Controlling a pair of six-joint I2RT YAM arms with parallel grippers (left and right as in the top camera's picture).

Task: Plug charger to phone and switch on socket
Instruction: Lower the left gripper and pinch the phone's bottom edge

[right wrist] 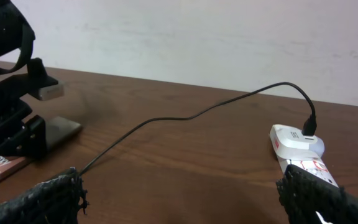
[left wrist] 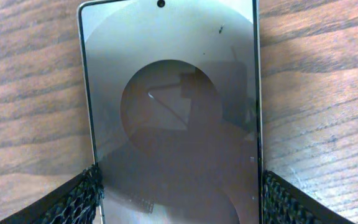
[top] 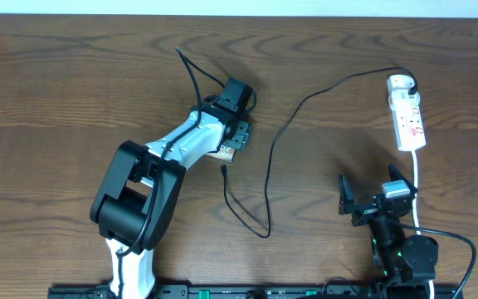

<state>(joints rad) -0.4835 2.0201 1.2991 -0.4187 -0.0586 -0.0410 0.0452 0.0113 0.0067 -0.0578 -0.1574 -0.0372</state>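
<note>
My left gripper is holding the slanted phone too far up its long edges. Next, I open it, grip nearer the lettered end (top: 221, 154) and turn the phone square.
The phone (top: 225, 154) lies flat on the table under my left gripper (top: 234, 133). In the left wrist view its reflective face (left wrist: 173, 93) fills the frame, and the left gripper (left wrist: 179, 199) has a finger against each long edge, shut on it. The charger (top: 270, 158) runs from its white adapter (top: 401, 83), plugged into the socket (top: 410, 118), in a long loop. Its plug tip (top: 223, 170) lies loose just in front of the phone. My right gripper (top: 372, 198) is open and empty, raised near the front edge, facing the cable (right wrist: 166, 118) and socket (right wrist: 303, 158).
The socket's white cord (top: 417, 187) runs down the right side, past the right arm. The left arm's own thicker black cable (top: 191, 71) arcs behind the left gripper. A pale wall (right wrist: 197, 37) stands beyond the table's far edge.
</note>
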